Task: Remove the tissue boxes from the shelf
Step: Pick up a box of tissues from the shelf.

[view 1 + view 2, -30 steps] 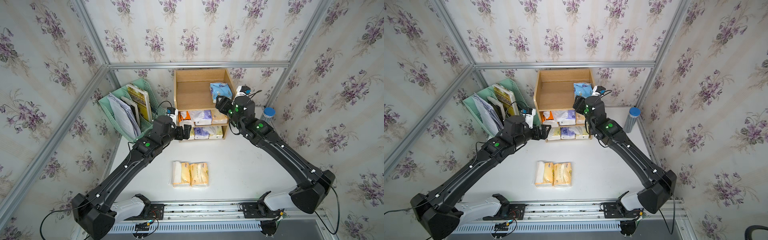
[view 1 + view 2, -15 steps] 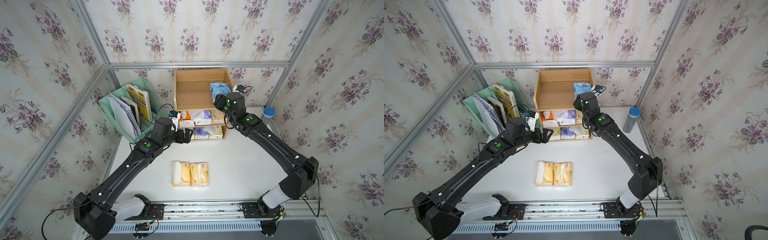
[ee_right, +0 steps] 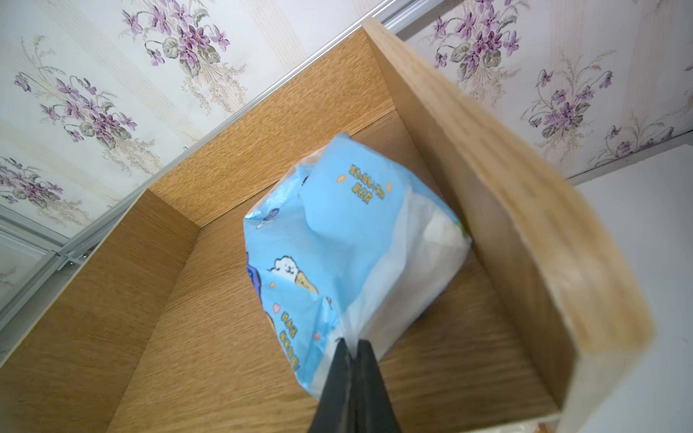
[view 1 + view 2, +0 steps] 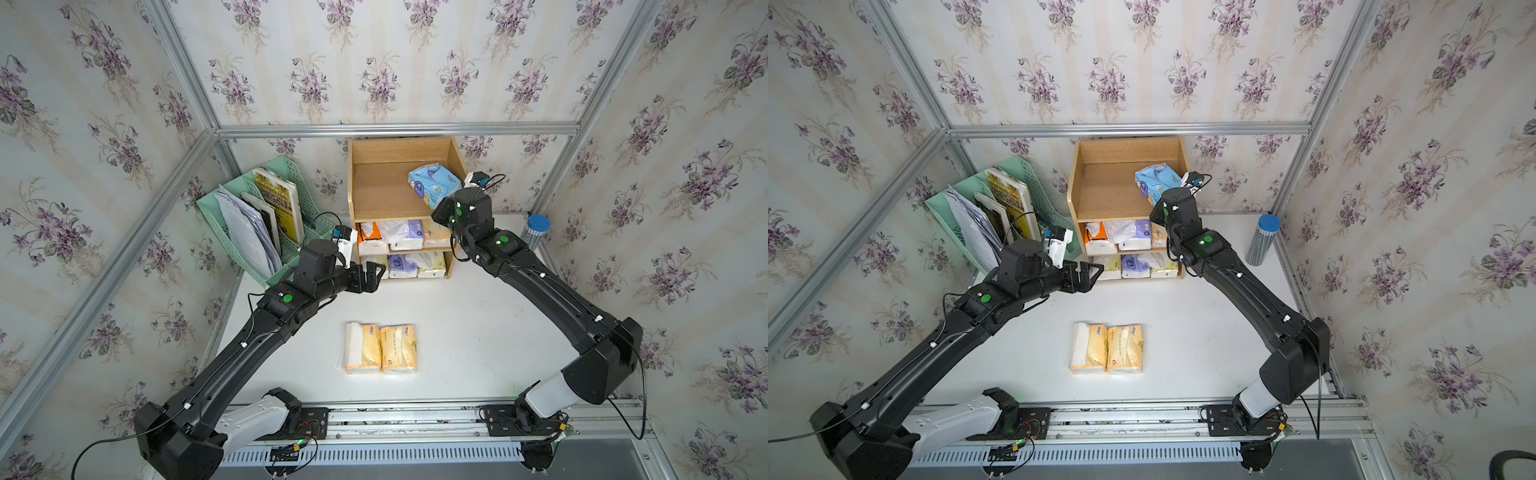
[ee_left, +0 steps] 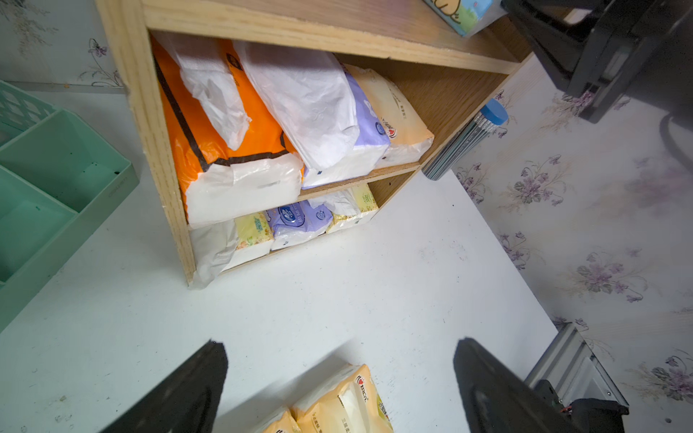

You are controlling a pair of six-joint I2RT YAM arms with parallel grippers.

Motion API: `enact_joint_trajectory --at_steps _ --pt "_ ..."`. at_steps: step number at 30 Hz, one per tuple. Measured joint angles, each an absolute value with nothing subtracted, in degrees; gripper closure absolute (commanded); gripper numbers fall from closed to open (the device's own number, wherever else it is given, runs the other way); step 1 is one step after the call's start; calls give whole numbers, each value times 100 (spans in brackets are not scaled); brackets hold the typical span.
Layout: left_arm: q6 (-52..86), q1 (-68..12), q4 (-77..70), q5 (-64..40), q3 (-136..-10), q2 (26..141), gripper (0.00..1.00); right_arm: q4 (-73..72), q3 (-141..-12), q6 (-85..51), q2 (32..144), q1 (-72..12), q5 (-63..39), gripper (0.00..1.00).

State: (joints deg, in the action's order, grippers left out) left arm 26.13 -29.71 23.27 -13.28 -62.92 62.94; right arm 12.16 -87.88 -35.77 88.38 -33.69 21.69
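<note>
My right gripper will draw the light blue pack to the front edge of the top board, as it pinches the pack's loose wrap close by the shelf's side panel, and then grip the pack's panel-side end [image 3: 424, 268].
The wooden shelf [image 4: 374, 195] stands at the back of the table. A light blue tissue pack [image 4: 434, 183] [image 3: 337, 243] lies tilted on its top tier, by the right side panel. My right gripper [image 3: 350, 346] is shut on the loose edge of that pack's plastic wrap. The middle tier holds an orange pack [image 5: 210, 131], a purple one [image 5: 365, 127] and a peach one [image 5: 397, 112]. More packs [image 5: 300, 219] fill the bottom tier. My left gripper [image 4: 376, 274] [image 5: 339, 348] hangs open and empty before the bottom tier. Two peach packs [image 4: 380, 348] lie side by side mid-table.
A mint-green file rack [image 4: 257, 232] with papers and a book stands left of the shelf, close behind my left wrist. A blue-capped cylinder [image 4: 536, 232] stands right of the shelf by the wall. A metal rail [image 4: 395, 415] runs along the table's front edge.
My right gripper reached in over the top tier and closed on the blue pack's wrapper. My left arm eased slightly away from the shelf, jaws still open.
</note>
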Motion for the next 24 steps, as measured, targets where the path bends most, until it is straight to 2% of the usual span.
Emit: enact_joint_trajectory --at_steps 8,11,16,18,24 --pt "2945 -3179 2333 -1522 -6309 6051 1 1188 -8217 -3607 8353 -3509 1503 100" --pt "3175 -3234 2156 -1629 -6307 6088 1 1133 -8117 -3627 8309 -3649 1197 97" --pt "3500 -3356 1892 -1699 -6453 6322 1 1039 -7953 -3745 8211 -3754 731 69" --pt "3599 -3409 1756 -1717 -6598 6451 1 1037 -7946 -3747 8130 -3758 620 49" --pt "3916 -3444 1216 -1686 -6851 6853 1 1076 -8243 -3579 7900 -3750 534 30"
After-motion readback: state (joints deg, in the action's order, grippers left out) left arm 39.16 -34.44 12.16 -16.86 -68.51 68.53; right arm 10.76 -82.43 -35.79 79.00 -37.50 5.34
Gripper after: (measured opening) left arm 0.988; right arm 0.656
